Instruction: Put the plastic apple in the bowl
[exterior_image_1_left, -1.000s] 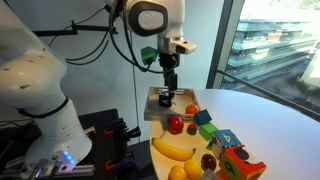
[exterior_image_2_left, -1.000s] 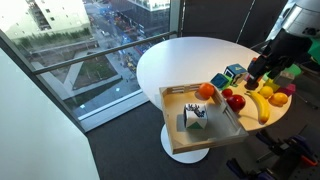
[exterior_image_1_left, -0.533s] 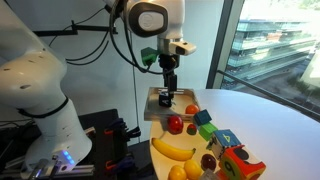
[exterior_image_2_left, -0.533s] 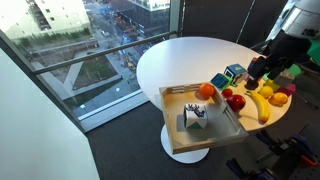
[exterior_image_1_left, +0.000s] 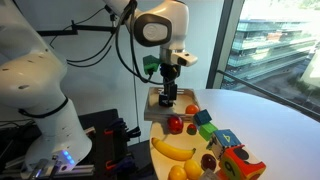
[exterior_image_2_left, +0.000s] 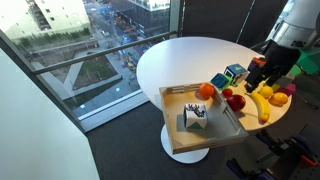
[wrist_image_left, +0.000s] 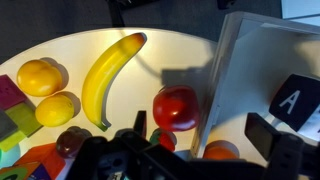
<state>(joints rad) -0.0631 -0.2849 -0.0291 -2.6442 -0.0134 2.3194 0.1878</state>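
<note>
My gripper is to go down next to the red plastic apple beside the edge of the tray, and there it will close on the apple's round sides (exterior_image_1_left: 175, 125) (wrist_image_left: 176, 108).
The plastic apple (wrist_image_left: 176, 107) is round, glossy and red, and lies on the white table right beside the tray's edge. It shows in both exterior views (exterior_image_1_left: 176, 124) (exterior_image_2_left: 237, 102). My gripper (wrist_image_left: 200, 132) is open and empty. It hangs above the apple and the tray's edge, with the apple near its left finger. It also shows in both exterior views (exterior_image_1_left: 167, 97) (exterior_image_2_left: 254, 78). No bowl is visible in any view.
A banana (wrist_image_left: 108, 75) and two yellow fruits (wrist_image_left: 40, 76) lie beyond the apple. A dark maroon fruit (wrist_image_left: 70, 143), an orange fruit (wrist_image_left: 220, 152) and coloured blocks (exterior_image_1_left: 225, 138) are close by. The wooden tray (exterior_image_2_left: 175, 135) holds a black block marked "A" (wrist_image_left: 295, 100).
The arm has come down a little and shifted slightly towards the fruits. The gripper stays open and the fruits have not moved.
</note>
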